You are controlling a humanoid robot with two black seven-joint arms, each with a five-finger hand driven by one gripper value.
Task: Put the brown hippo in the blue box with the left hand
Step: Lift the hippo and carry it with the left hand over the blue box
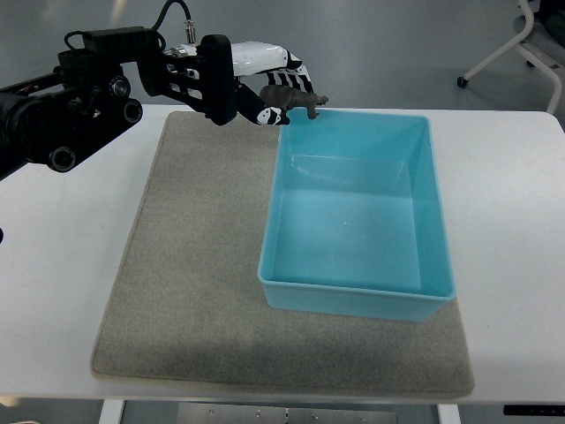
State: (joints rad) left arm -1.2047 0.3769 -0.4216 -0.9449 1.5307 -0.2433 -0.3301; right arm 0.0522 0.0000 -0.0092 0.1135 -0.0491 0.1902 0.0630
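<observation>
Next, I release the brown hippo, which hangs by the box's rim now, from my left gripper on the middle of the blue box's bottom [348, 227].
A small brown hippo [296, 99] is held in the fingers of my left hand [265, 88], which reaches in from the upper left. The hand is black and white, and its fingers are curled around the toy. The hippo hangs just at the far left corner of the blue box [305, 296], right by its rim. The box is a light blue rectangular tub with nothing visible inside it. My right arm does not show.
The box stands on the right part of a grey felt mat [194, 265] lying on a white table [512, 265]. A chair base with castors [530, 49] stands on the floor at the far right.
</observation>
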